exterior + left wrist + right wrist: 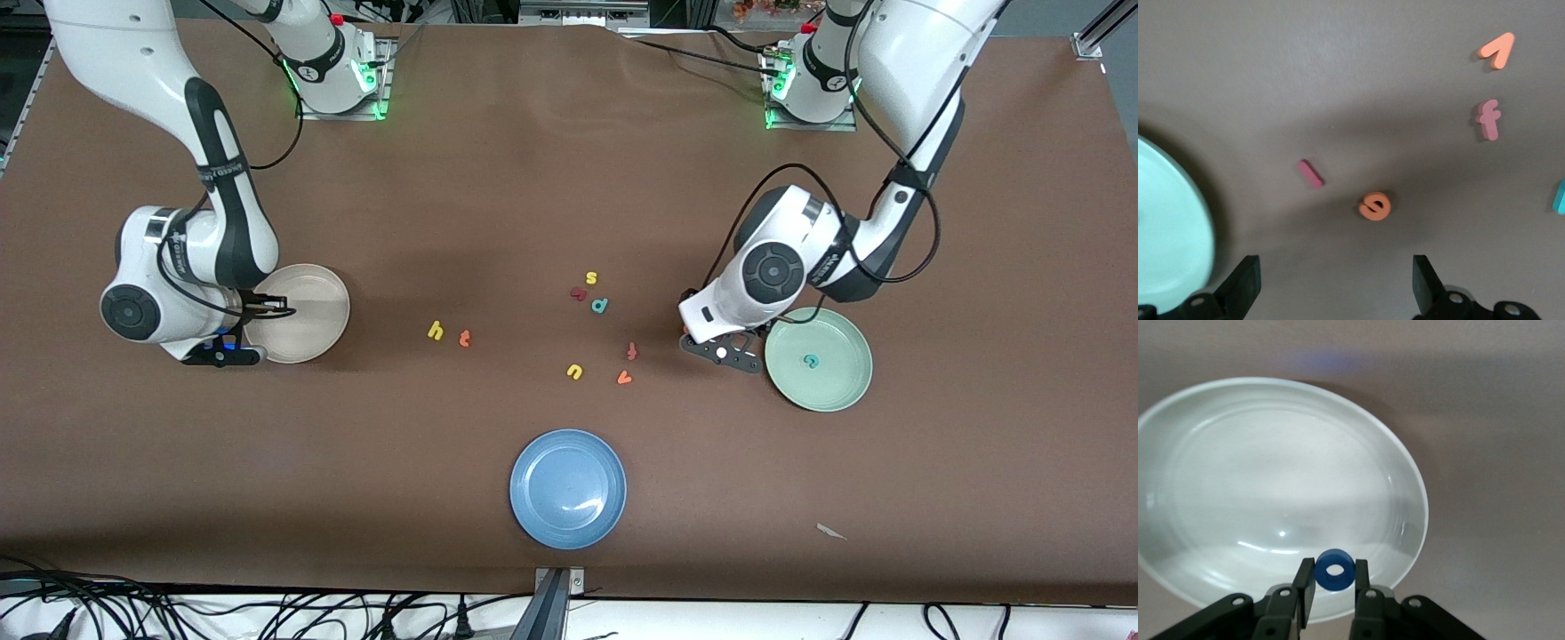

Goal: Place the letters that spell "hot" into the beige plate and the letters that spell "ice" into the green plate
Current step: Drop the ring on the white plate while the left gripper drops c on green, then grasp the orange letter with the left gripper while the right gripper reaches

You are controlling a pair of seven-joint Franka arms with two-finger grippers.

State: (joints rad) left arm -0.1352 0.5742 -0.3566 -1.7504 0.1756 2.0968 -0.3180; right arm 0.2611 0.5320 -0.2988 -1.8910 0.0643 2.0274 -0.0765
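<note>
Next, my left gripper closes on the rounded sides of the orange e point(685, 331) point(1375, 207), the letter that lies next to the dark red i.
My right gripper point(1333, 579) is shut on the blue ring-shaped o point(1333, 571) just above the rim of the beige plate point(1271, 473), at the right arm's end of the table point(316, 311). The yellow h point(435, 331) and orange t point(464, 338) lie side by side on the cloth between the two plates. The green plate point(836, 391) holds the teal c point(810, 361). My left gripper point(1336, 283) hangs open beside that plate point(1165, 227), low over the cloth point(722, 352). Just ahead of its fingers lie the dark red i point(1311, 173) and the orange e point(1375, 206).
A blue plate point(567, 488) sits nearest the front camera. Loose letters lie mid-table: yellow s point(591, 278), teal d point(600, 306), a dark red letter point(579, 293), f point(632, 351), yellow u point(574, 371), orange v point(624, 378). A paper scrap point(831, 532) lies near the front edge.
</note>
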